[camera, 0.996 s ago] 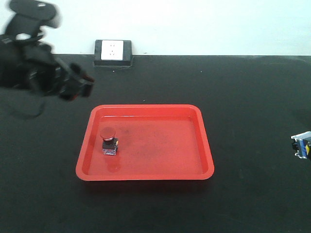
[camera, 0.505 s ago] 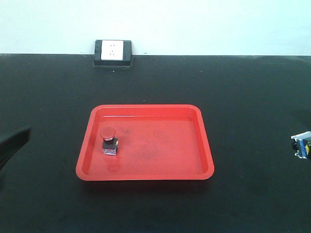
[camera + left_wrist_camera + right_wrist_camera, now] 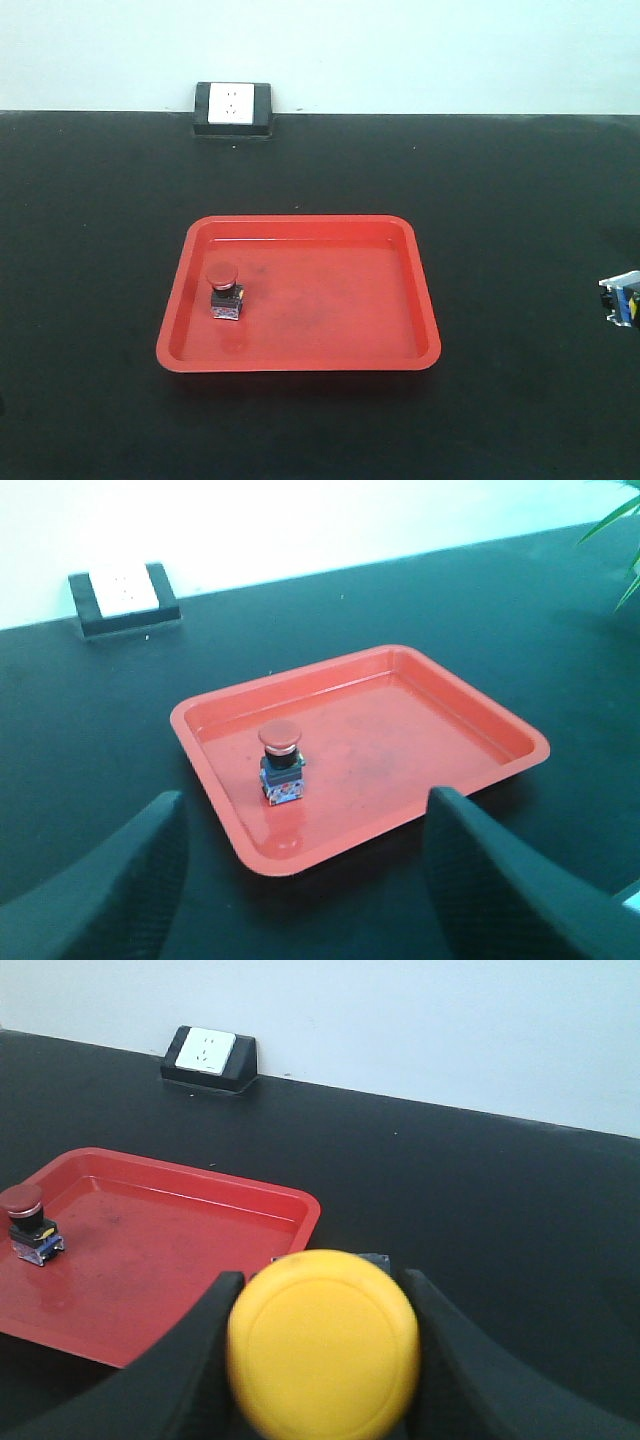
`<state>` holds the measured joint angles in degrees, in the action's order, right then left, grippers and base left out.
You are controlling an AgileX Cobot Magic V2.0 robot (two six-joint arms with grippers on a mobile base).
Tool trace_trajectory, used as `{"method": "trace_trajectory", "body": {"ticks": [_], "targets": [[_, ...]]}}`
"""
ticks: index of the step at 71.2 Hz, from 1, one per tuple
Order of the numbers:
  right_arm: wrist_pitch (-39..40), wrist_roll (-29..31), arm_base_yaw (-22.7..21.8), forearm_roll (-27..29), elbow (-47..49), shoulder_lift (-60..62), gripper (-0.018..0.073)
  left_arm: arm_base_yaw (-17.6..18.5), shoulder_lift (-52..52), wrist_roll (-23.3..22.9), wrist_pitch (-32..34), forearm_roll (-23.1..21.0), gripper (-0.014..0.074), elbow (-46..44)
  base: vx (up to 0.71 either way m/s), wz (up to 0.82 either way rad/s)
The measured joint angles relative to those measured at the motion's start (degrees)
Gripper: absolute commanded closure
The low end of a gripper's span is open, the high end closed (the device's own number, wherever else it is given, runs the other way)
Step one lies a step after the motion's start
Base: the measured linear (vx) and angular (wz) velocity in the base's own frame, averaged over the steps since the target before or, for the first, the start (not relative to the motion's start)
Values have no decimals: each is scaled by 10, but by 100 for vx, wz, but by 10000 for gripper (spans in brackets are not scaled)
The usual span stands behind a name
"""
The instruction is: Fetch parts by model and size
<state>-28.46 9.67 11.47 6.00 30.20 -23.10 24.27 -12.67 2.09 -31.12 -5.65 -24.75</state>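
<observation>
The robot's right gripper should release the yellow-capped switch in the empty half of the red tray (image 3: 369, 313) (image 3: 162, 1288), across from the red-capped switch.
A red-capped push-button switch (image 3: 224, 290) stands upright on its black-and-blue base in the left half of the red tray (image 3: 400, 300). The left wrist view looks down on that switch (image 3: 281, 763) and the tray (image 3: 440, 730). My left gripper (image 3: 305, 798) hangs open in front of the tray's near corner, with nothing between its wide-apart fingers (image 3: 150, 860). It is out of the front view. My right gripper (image 3: 320, 1290) is shut on the yellow-capped switch (image 3: 322, 1345), to the right of the tray (image 3: 200, 1230). The yellow cap fills the space between the fingers.
The tray lies on a black table. A white socket plate in a black box (image 3: 233, 108) sits at the table's back edge by the wall. A small white-and-blue block (image 3: 622, 300) pokes in at the front view's right edge. Green leaves (image 3: 615, 520) show at the far right.
My left arm, up at the front view's far left a second ago, dropped down and left and has gone out of that view. The red switch and tray have not moved.
</observation>
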Motion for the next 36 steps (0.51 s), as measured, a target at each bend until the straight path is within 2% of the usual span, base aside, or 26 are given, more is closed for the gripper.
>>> {"method": "trace_trajectory", "body": {"ticks": [36], "targets": [[0, 0, 0, 0, 0, 0, 564, 0, 17, 2, 13, -15, 113, 4, 0, 0]]}}
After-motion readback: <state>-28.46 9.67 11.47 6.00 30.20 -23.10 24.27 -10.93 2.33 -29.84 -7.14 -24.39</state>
